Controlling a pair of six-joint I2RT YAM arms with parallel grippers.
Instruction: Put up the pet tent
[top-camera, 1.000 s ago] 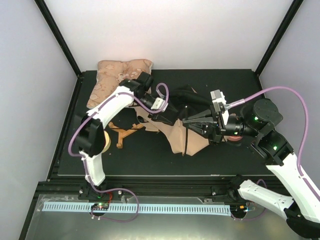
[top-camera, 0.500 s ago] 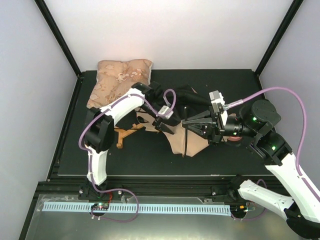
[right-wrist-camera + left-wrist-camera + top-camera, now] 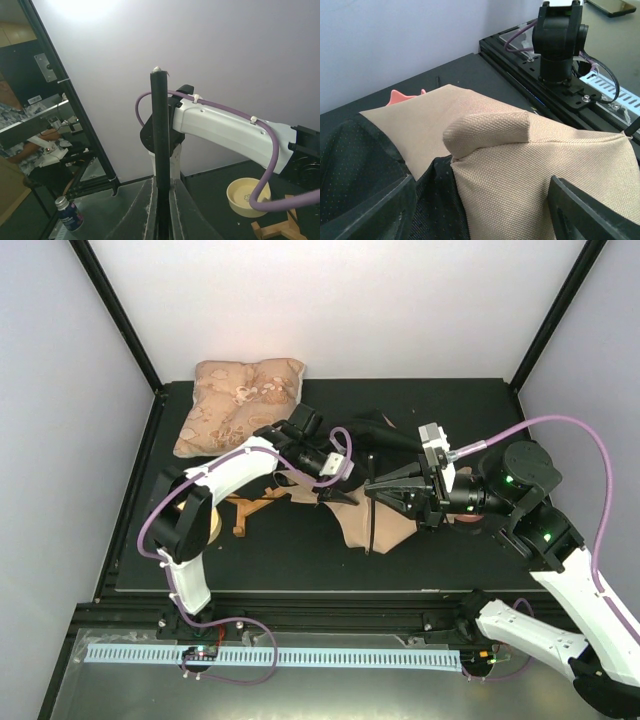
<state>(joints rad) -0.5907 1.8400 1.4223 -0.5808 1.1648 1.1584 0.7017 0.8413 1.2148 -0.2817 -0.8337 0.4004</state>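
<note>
The tan canvas is lying loose by the pole that my right gripper holds, so my left gripper should pinch its curled fold (image 3: 487, 131) and keep it steady.
The pet tent lies crumpled in mid-table, tan canvas (image 3: 385, 525) in front and black lining (image 3: 372, 430) behind. My left gripper (image 3: 338, 496) is over its left edge. In the left wrist view it (image 3: 480, 210) is open, and its fingers (image 3: 365, 210) straddle a fold of tan canvas (image 3: 530, 165) and black lining (image 3: 350, 160) without closing on them. My right gripper (image 3: 376, 490) is shut on a thin black pole (image 3: 368, 530) that runs down across the canvas. In the right wrist view the pole (image 3: 160, 140) stands upright between the closed jaws of the gripper (image 3: 161, 187).
A beige floral cushion (image 3: 240, 405) lies at the back left. A wooden stand (image 3: 250, 505) and a cream bowl (image 3: 247, 197) sit left of the tent, under my left arm. A pink object (image 3: 402, 95) shows behind the canvas. Black frame posts stand at the back corners.
My left gripper has moved forward and to the right, down over the tent's left edge and closer to the right gripper. The right gripper and its pole have barely moved.
</note>
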